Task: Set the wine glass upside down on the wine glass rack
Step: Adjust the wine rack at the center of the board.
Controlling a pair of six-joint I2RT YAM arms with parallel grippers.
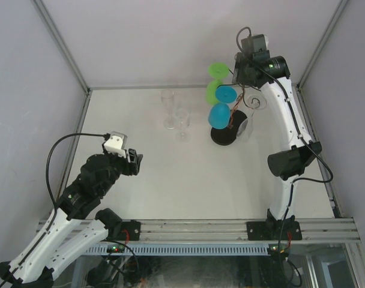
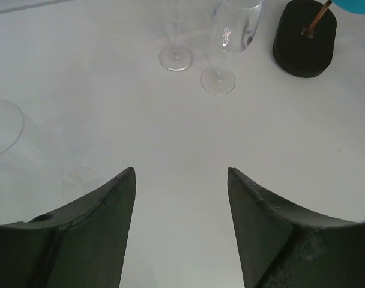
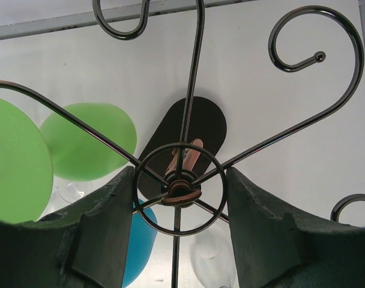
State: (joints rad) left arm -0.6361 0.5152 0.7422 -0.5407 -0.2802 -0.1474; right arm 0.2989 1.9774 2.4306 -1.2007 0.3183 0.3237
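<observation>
The rack's empty hooks face the back wall, away from the standing wine glasses, so next my right gripper opens, swivels, retakes the rack's centre ring (image 3: 180,145), then turns the rack.
The wine glass rack (image 1: 255,102) stands at the back right on a black oval base (image 1: 222,137). Green and blue glasses (image 1: 219,115) hang from its arms. A clear wine glass (image 1: 245,127) hangs upside down on its right side. My right gripper (image 1: 245,77) holds the rack's top. In the right wrist view its jaws (image 3: 180,168) grip the rack's centre ring (image 3: 181,192), and the clear glass (image 3: 212,258) shows below. Three more clear wine glasses (image 1: 168,108) (image 1: 182,122) stand upright on the table. My left gripper (image 1: 136,162) (image 2: 180,171) is open and empty, well short of two of them.
In the left wrist view a faint clear glass (image 2: 3,135) stands upright at the left, its foot (image 2: 80,183) beside my left finger. The two other standing glasses' feet (image 2: 175,58) (image 2: 217,81) and the rack's base (image 2: 305,39) lie ahead. Walls enclose the table.
</observation>
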